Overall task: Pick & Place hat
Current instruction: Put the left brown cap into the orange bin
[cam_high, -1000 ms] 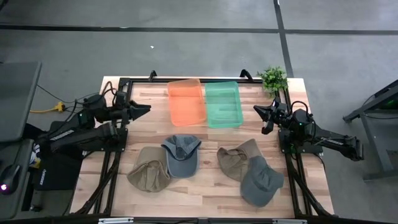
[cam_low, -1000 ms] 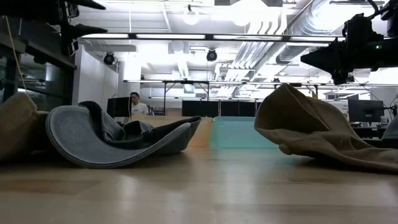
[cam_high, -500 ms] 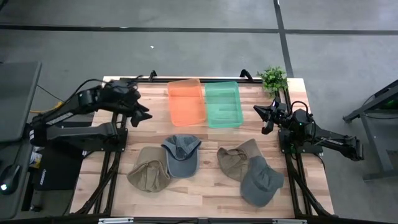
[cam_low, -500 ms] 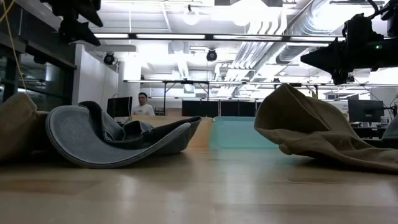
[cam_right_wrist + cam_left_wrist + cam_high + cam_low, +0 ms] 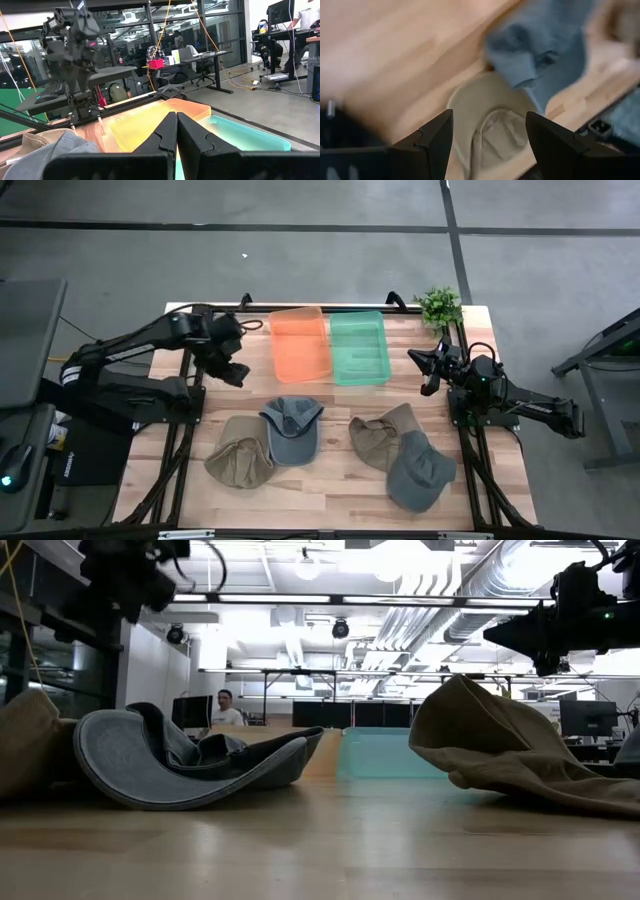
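Note:
The visor of the tan hat point(image 5: 231, 436) point(image 5: 465, 111) beside the grey-blue hat is the next place for my left gripper to go and close.
Several hats lie on the wooden table: a tan hat point(image 5: 240, 452) and a grey-blue hat point(image 5: 291, 428) at the left, another tan hat point(image 5: 383, 436) and a grey hat point(image 5: 420, 471) at the right. My left gripper point(image 5: 238, 373) hangs open above the table, left of the orange tray point(image 5: 301, 342), pointing steeply down. Its wrist view looks down on the tan hat point(image 5: 492, 125) and the grey-blue hat point(image 5: 545, 55). My right gripper point(image 5: 412, 357) waits shut at the right edge, level, beside the green tray point(image 5: 358, 347).
The orange tray point(image 5: 150, 120) and green tray point(image 5: 250, 137) stand side by side at the table's far middle. A small potted plant point(image 5: 438, 305) sits at the far right corner. Bare wood lies between the trays and the hats. A person shows in the room behind point(image 5: 227, 705).
My left arm has turned and lowered its gripper a little near the left edge, hardly moving it toward the table's middle. Its gripper has tipped from level to steeply down and now hangs over the wood near the orange tray. The hats have not moved.

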Action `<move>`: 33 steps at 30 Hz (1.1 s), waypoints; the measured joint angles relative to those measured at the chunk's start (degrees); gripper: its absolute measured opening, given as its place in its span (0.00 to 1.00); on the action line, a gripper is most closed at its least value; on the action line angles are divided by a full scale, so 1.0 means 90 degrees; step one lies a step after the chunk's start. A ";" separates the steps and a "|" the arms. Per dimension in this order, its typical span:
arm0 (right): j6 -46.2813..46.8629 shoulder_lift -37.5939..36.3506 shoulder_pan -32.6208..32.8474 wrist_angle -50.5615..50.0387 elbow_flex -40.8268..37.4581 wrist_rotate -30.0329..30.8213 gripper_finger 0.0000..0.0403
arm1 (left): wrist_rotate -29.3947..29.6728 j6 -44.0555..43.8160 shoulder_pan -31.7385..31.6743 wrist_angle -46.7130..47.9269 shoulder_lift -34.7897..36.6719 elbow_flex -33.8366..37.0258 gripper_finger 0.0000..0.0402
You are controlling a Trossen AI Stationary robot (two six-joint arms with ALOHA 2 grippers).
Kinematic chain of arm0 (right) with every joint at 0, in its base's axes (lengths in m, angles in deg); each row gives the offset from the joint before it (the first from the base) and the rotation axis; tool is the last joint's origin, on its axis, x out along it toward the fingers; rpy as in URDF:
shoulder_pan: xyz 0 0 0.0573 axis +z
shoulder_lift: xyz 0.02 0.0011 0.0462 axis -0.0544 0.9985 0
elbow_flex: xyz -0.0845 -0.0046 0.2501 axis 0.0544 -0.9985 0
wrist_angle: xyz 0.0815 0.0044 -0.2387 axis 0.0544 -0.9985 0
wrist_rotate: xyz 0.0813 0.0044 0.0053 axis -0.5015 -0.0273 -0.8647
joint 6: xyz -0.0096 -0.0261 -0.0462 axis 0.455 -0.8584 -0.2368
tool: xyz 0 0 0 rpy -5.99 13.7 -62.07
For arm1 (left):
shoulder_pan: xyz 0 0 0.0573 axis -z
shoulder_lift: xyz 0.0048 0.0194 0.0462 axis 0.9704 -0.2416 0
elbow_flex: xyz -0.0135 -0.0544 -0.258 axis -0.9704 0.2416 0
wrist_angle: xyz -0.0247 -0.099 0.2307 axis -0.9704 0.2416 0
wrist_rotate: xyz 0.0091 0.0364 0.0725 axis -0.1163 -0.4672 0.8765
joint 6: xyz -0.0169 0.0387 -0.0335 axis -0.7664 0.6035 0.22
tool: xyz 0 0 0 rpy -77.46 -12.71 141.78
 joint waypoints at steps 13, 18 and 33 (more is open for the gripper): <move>0.0000 0.0000 0.0001 -0.0001 -0.0001 -0.0002 0.01 | 0.0153 -0.2686 0.0760 0.0551 -0.0412 0.0002 0.57; 0.0000 0.0000 -0.0001 0.0001 0.0001 -0.0002 0.01 | 0.0675 -0.3971 0.1751 0.0546 -0.0339 0.0002 0.57; 0.0000 0.0000 0.0001 -0.0001 0.0001 0.0000 0.01 | 0.1702 -0.7171 0.4179 0.0133 -0.0347 0.0384 0.57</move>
